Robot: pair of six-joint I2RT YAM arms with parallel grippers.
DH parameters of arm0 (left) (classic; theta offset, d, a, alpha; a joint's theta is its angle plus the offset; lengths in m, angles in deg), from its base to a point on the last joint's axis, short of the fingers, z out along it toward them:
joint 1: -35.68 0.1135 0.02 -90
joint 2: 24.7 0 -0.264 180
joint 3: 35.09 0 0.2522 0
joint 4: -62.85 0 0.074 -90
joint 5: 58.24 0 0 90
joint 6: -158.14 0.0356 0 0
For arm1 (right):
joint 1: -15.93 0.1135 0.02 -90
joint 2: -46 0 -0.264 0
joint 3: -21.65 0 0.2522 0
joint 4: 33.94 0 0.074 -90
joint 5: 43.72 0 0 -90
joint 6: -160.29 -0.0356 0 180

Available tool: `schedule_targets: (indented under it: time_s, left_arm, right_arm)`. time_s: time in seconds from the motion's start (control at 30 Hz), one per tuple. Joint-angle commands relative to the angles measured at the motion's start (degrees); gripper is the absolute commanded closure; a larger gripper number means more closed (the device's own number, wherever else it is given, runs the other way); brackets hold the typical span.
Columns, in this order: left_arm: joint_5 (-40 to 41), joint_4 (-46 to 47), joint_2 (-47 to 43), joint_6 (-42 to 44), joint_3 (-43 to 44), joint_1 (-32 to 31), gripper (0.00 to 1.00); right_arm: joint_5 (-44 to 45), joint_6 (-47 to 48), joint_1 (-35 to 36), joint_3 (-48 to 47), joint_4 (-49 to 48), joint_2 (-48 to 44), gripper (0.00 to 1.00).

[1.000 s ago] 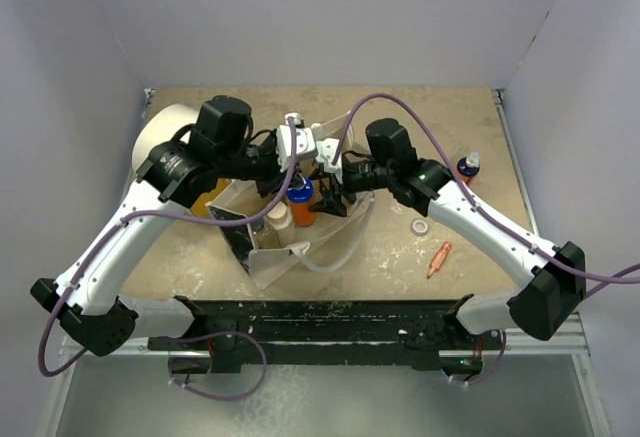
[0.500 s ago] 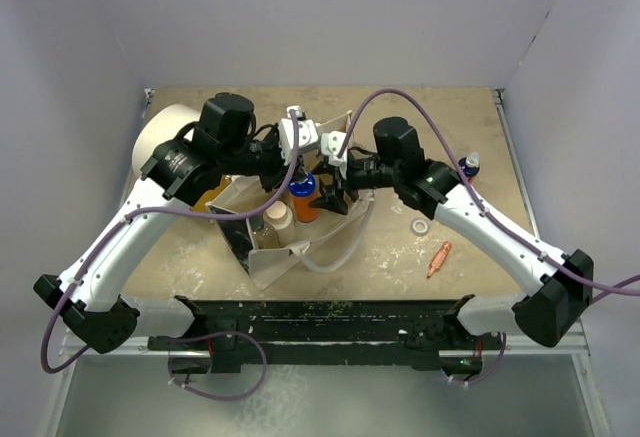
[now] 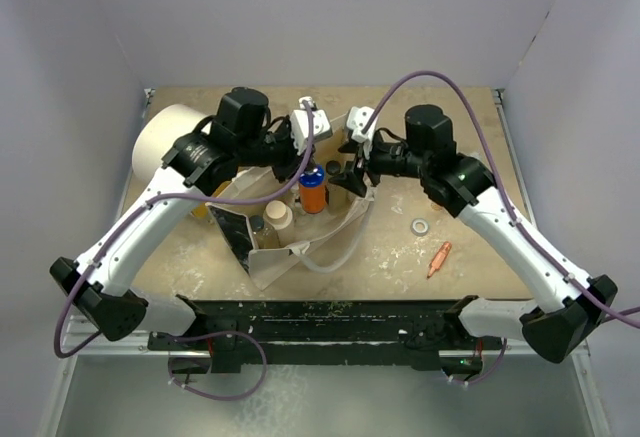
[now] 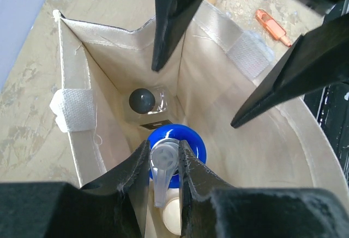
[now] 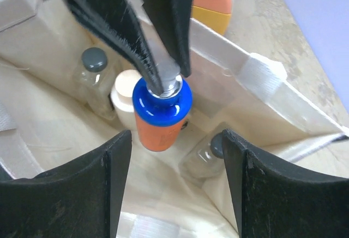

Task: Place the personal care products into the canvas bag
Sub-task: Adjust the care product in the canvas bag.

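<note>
My left gripper is to let go of the orange bottle, now upright in the bag's mouth, against the canvas bag's near side, beside the black-capped bottle (image 3: 319, 196) (image 4: 176, 140) that is under my right gripper.
The cream canvas bag (image 3: 300, 249) stands mid-table with its mouth open. My left gripper (image 3: 312, 165) is shut on the clear pump top of an orange bottle with a blue collar (image 3: 313, 193), and holds it upright in the bag's mouth. The left wrist view shows the gripper (image 4: 164, 151) above the blue collar (image 4: 191, 145). My right gripper (image 3: 350, 179) is open, its fingers spread inside the bag (image 5: 256, 74) beside the bottle (image 5: 161, 129). A white bottle with a tan cap (image 5: 125, 88) and two clear black-capped bottles (image 5: 94, 59) (image 5: 211, 150) lie in the bag.
A big white drum (image 3: 165, 137) lies at the back left beside the bag. Another orange bottle with a dark top (image 3: 467, 165) stands at the right edge. A small tape roll (image 3: 421, 227) and an orange pen-like piece (image 3: 438, 257) lie right of the bag.
Both grippers have shifted to the right and toward the back. The orange bottle has moved with the left gripper. The right gripper has moved to the bag's right side.
</note>
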Motion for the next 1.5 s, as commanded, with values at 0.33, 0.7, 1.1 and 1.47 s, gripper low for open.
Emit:
schedule_targets:
  time_s: [0.33, 0.7, 1.1, 1.47]
  left_arm:
    - [-0.10, 11.85, 3.94, -0.55, 0.21, 0.13, 1.00]
    - [1.99, 12.16, 6.39, 3.53, -0.95, 0.06, 1.00]
    - [3.29, 16.68, 5.68, 8.83, -7.82, -0.72, 1.00]
    - [4.13, 20.81, 6.27, 10.75, -11.25, -2.58, 1.00]
  right_arm:
    - [13.08, -1.15, -6.63, -9.85, 9.17, 0.34, 0.29]
    - [10.24, 0.04, -8.96, -12.77, 14.03, 10.24, 0.31]
    - [8.44, -2.17, -9.15, -16.29, 14.28, 14.10, 1.00]
    - [6.92, -2.67, -9.69, -19.48, 14.38, 14.08, 1.00]
